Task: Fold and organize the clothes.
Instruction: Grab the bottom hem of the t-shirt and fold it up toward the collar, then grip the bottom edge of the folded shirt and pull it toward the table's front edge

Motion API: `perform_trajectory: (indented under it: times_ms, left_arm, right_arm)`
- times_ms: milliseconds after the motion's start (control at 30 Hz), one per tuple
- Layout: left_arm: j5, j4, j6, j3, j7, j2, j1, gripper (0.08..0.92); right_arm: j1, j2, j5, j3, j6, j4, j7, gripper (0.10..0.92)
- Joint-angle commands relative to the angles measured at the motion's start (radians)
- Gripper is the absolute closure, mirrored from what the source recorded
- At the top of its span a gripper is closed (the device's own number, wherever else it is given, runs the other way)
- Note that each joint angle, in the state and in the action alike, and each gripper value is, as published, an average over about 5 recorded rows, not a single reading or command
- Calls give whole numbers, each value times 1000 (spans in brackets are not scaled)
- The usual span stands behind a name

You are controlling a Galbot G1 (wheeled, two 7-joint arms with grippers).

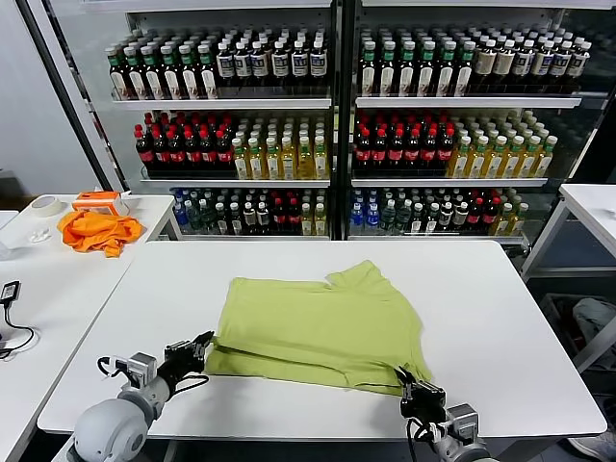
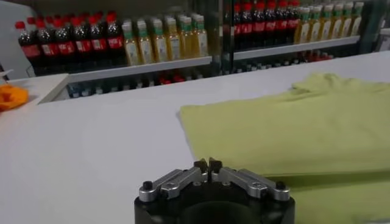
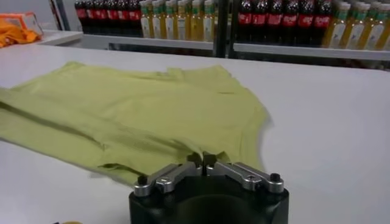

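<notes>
The robot's right gripper pinches the T-shirt's upper layer short of the T-shirt's near corner, so it should open, take that corner [image 1: 424, 379] and help pull the T-shirt nearer.
The clothes are one lime yellow-green T-shirt [image 1: 318, 322] lying flat on the white table [image 1: 481, 318], partly folded, with a doubled layer along its near edge. No print shows on it. My left gripper [image 1: 204, 340] is shut at the shirt's near left corner. In the left wrist view the gripper [image 2: 208, 165] has its tips together just at the edge of the shirt [image 2: 292, 122]. My right gripper [image 1: 401, 374] is shut at the near right corner. In the right wrist view its tips [image 3: 202, 159] meet against the hem of the shirt [image 3: 134, 115]. I see a pinch of cloth lifted a little by my right gripper.
A bright orange cloth [image 1: 96, 231] lies on the side table [image 1: 38, 289] to the left, with an orange box [image 1: 101, 201], a tape roll [image 1: 44, 204] and a black adapter with its cable [image 1: 10, 292]. Bottle shelves [image 1: 327, 135] stand behind the table. Another white table [image 1: 592, 207] stands far right.
</notes>
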State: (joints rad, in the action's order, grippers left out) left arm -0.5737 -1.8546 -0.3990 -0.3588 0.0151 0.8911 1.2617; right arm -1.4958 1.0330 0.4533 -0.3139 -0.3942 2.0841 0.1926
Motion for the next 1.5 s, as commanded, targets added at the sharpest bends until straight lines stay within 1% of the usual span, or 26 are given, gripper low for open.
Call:
perform_trajectory:
  times_ms: [33, 100, 200, 333, 467, 600, 667, 767, 833, 933, 1033, 1133, 1267, 1333, 1500]
  left_arm:
    - [-1, 88, 2, 48, 3, -3, -81, 918]
    - [0, 90, 5, 48, 8, 0, -82, 914]
    - [-8, 90, 11, 34, 18, 10, -81, 866]
    - [-40, 71, 28, -15, 17, 6, -54, 750]
    - [-111, 14, 32, -80, 23, -24, 3, 637]
    - [-144, -77, 24, -131, 36, -58, 113, 524]
    - [-150, -132, 4, -147, 45, -61, 172, 464]
    - [-139, -199, -60, -138, 65, -50, 225, 377]
    - [-122, -216, -111, -113, 78, -37, 232, 316]
    - [-103, -205, -149, -72, 93, -19, 213, 236]
    - [-101, -179, -148, -43, 122, -9, 180, 188]
    - [-102, -157, -149, -22, 151, -4, 155, 179]
    - [-94, -142, -163, -4, 176, -1, 146, 186]
    - [-86, -137, -172, 5, 189, 0, 145, 220]
    - [-85, -134, -177, 12, 202, 2, 147, 363]
  right_arm:
    - [16, 5, 1, 1, -3, -17, 4, 900]
    - [27, 5, 0, 2, -6, -25, 8, 873]
    - [41, 4, 5, -3, -8, -33, 12, 803]
    - [51, -1, 24, -24, -13, -19, 27, 690]
    - [35, -23, 38, -56, -19, 18, 32, 578]
    - [-17, -53, 36, -74, -25, 50, 30, 456]
    - [-48, -64, 28, -79, -39, 60, 28, 404]
    - [-72, -65, 14, -77, -67, 50, 31, 318]
    - [-73, -56, 6, -71, -78, 32, 36, 261]
    - [-70, -44, 2, -62, -83, 12, 46, 213]
    - [-66, -34, 14, -56, -76, 5, 67, 204]
    - [-63, -30, 40, -52, -72, 11, 79, 208]
    - [-60, -29, 68, -46, -73, 15, 73, 284]
    - [-57, -27, 74, -42, -73, 11, 72, 344]
    - [-44, -21, 80, -32, -74, 4, 74, 491]
